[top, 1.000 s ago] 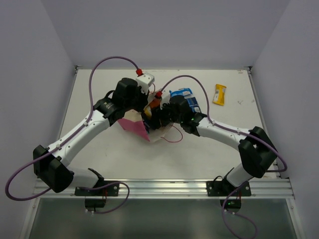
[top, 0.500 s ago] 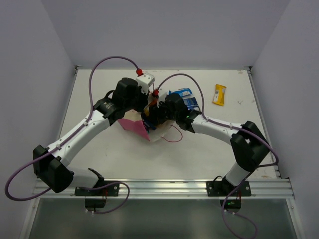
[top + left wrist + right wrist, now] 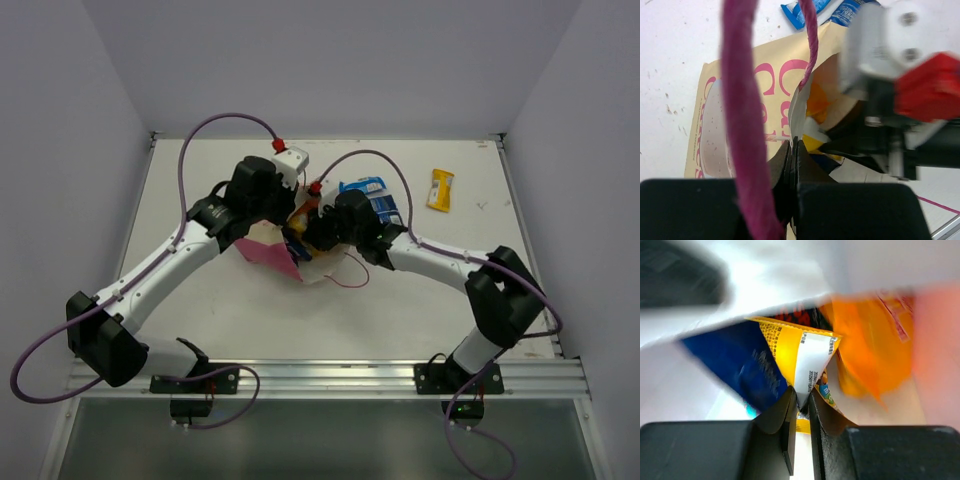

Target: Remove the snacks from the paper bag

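The robot's right gripper needs to set the folded yellow packet down between the blue-and-white packets and the other yellow packet point(image 3: 422, 224).
The paper bag point(image 3: 266, 251) lies on its side mid-table, pink side up, its mouth toward the right arm. In the left wrist view its cream front point(image 3: 775, 65) with pink lettering shows, and my left gripper point(image 3: 794, 146) is shut on the rim of the mouth. My right gripper point(image 3: 801, 401) reaches inside the bag and is shut on the corner of a yellow snack packet point(image 3: 790, 350). A dark blue packet point(image 3: 737, 362) lies left of it, an orange one point(image 3: 865, 350) right. Blue-and-white packets point(image 3: 374, 193) and a yellow packet point(image 3: 440, 188) lie on the table outside.
The bag's pink-red cord handle point(image 3: 737, 125) hangs close across the left wrist camera; another loop point(image 3: 350, 272) trails on the table. Both wrists crowd together over the bag mouth point(image 3: 305, 225). White walls enclose the table on three sides.
The right gripper pushed a little further left into the bag mouth and closed on the yellow packet. The left arm and the bag kept still.
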Tool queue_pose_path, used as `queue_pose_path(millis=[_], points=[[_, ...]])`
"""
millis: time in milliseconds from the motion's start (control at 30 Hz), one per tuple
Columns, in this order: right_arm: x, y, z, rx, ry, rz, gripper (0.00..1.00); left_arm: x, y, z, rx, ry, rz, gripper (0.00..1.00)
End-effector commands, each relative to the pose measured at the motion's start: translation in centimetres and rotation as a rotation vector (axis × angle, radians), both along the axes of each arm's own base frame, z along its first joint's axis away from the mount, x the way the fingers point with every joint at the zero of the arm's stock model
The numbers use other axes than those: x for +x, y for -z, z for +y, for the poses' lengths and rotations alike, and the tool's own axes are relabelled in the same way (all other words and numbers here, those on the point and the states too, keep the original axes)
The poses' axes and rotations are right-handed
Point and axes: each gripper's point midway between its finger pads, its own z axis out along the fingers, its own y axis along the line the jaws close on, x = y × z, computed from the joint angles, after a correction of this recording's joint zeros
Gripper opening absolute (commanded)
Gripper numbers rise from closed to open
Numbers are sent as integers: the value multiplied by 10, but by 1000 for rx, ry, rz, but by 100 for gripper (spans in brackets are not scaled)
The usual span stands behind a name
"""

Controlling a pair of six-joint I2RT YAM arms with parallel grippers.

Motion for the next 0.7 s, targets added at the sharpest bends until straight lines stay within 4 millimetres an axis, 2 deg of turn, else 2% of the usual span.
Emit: queue_pose_path(millis=[0,133,167,233,267,300,367,400,433,467,500,533,567,600,633,667], points=[[-7,-47,-22,37,39,-98,0,4,1,15,38,-42,-10,0],[-25,-75,-50,66,81,-114,0,9,0,23,42,-69,-16,0],[-31,-92,-59,91,93,-139,0,10,1,24,46,-74,-16,0],[-36,-108,-80,89,151,-151,0,13,0,29,52,-85,-21,0],[-33,-104,-86,70,181,-138,0,13,1,30,55,-86,-21,0],[-28,-117,-104,87,241,-157,0,14,1,31,59,-84,-24,0],[-16,-120,-138,68,389,-140,0,13,1,34,66,-80,-25,0],[1,-122,-171,63,507,-128,0,12,3,34,77,-65,-28,0],[7,-115,-191,37,577,-94,0,11,5,35,83,-57,-29,0],[18,-116,-209,53,662,-65,0,10,4,36,86,-53,-35,0],[36,-101,-240,30,773,-14,0,9,7,37,101,-41,-37,0],[42,-90,-253,37,836,45,0,8,7,38,112,-30,-44,0],[53,-84,-277,42,910,74,0,8,6,39,115,-28,-47,0],[60,-75,-284,43,934,108,0,8,5,40,119,-25,-53,0],[69,-51,-287,34,955,185,0,8,5,40,120,-21,-55,0],[80,-47,-297,43,981,208,0,7,4,40,118,-20,-58,0]])
